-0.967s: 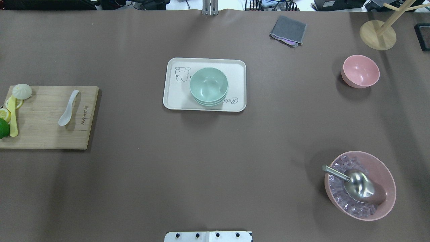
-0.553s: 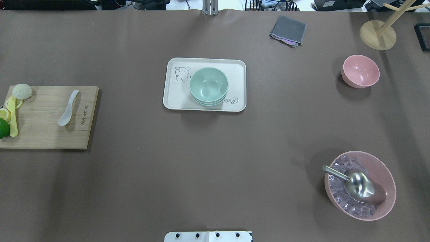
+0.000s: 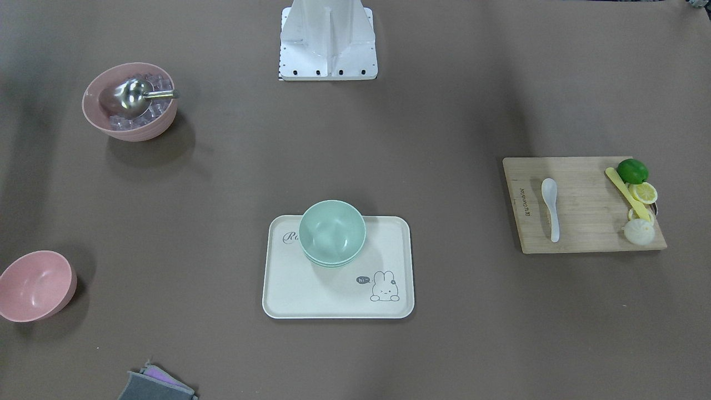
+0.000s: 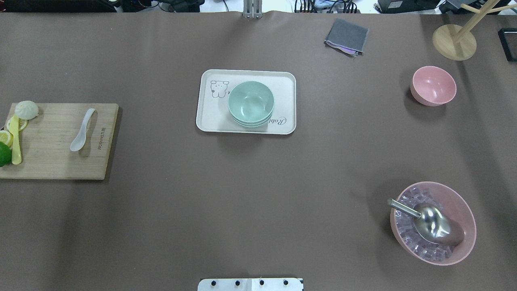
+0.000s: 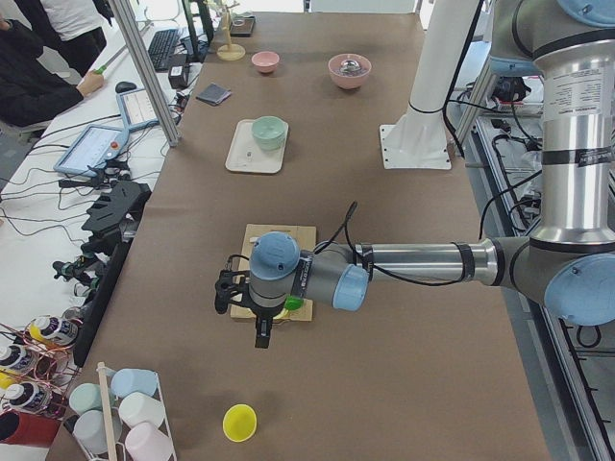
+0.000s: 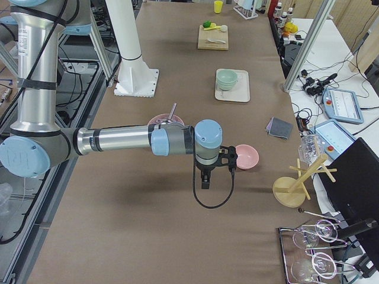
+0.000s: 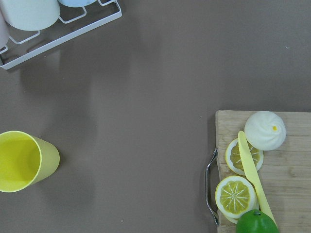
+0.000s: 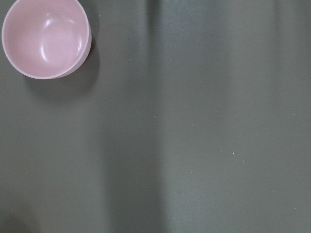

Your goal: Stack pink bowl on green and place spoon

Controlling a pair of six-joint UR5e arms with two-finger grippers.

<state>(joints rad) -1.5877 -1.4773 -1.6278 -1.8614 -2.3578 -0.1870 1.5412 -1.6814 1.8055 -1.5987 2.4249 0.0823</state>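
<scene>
The small pink bowl has a side facing away from the cream tray. Next, my right gripper will grab the rim [image 3: 4, 272] [image 8: 89, 42] of the small pink bowl on that side.
The small pink bowl [image 4: 433, 85] stands empty on the table at the far right; it also shows in the right wrist view [image 8: 46, 38]. Stacked green bowls [image 4: 251, 103] sit on a cream tray [image 4: 210, 117] at the table's middle. A white spoon [image 4: 82, 130] lies on a wooden cutting board [image 4: 52, 161] at the left. My left gripper [image 5: 258, 331] hangs over the board's outer end and my right gripper [image 6: 204, 180] hangs beside the pink bowl [image 6: 246, 156]. They show only in the side views, so I cannot tell if they are open or shut.
A large pink bowl of ice [image 4: 432, 222] with a metal scoop stands at the near right. A grey cloth [image 4: 346, 36] and a wooden stand [image 4: 454, 41] are at the far right. Lemon slices, a lime, a bun and a yellow knife [image 7: 252, 170] lie on the board; a yellow cup [image 7: 22, 160] stands beyond it.
</scene>
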